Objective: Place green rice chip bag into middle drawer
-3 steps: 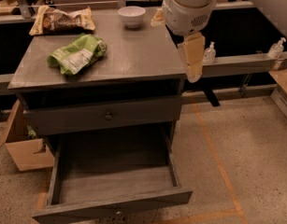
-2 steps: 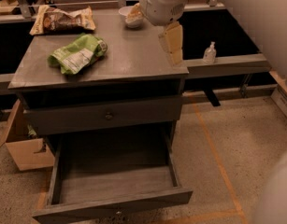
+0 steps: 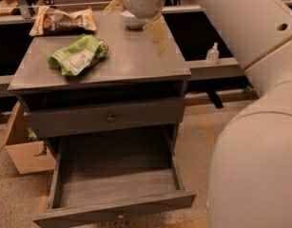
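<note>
The robot's gripper should next move to the crumpled middle (image 3: 83, 52) of the green rice chip bag and close there, with both ends of the bag sticking out.
The green rice chip bag (image 3: 78, 55) lies crumpled on the left of the grey cabinet top (image 3: 136, 63), white label facing up. My gripper (image 3: 134, 30) hangs over the back right of the top, to the right of the bag and apart from it. It is open and empty, with one tan finger (image 3: 157, 32) pointing down and the other at the back left. Below the top is a dark open slot. Under it, a drawer with a round knob (image 3: 110, 118) is shut. The bottom drawer (image 3: 117, 179) is pulled out and empty.
A tan and brown chip bag (image 3: 62, 22) lies at the back left of the top. A white bowl (image 3: 132, 20) sits at the back, under my gripper. A cardboard box (image 3: 26, 151) stands on the floor at the left. A small bottle (image 3: 212, 54) stands on a ledge at the right. My arm fills the right side.
My gripper has moved left and towards the back of the cabinet top, closer to the bowl. The green bag and the drawers have not moved.
</note>
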Tool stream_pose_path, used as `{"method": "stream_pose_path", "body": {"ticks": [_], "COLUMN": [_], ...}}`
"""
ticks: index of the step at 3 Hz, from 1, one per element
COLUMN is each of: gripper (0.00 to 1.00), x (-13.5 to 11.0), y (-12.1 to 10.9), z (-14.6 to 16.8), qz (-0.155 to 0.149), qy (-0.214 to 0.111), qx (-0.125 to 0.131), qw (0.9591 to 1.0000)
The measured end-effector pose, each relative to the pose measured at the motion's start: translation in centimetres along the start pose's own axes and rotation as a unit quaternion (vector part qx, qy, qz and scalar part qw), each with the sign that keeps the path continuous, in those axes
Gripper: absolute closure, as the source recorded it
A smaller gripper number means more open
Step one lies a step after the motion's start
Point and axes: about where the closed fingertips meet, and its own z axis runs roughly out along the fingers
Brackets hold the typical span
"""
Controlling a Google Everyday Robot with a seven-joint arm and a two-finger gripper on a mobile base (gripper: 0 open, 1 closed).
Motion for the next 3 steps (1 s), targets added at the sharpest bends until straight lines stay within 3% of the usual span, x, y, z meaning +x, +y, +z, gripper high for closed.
{"method": "stream_pose_path", "body": {"ticks": [2, 3], "gripper": [0.0, 0.0], "x": [1.0, 2.8], "y": [-0.9, -3.6], "z": [1.5, 4.1], "qz": [0.0, -0.022], "qy": [0.009, -0.001], "qx": [0.035, 0.09], "qw": [0.9994, 0.9957]}}
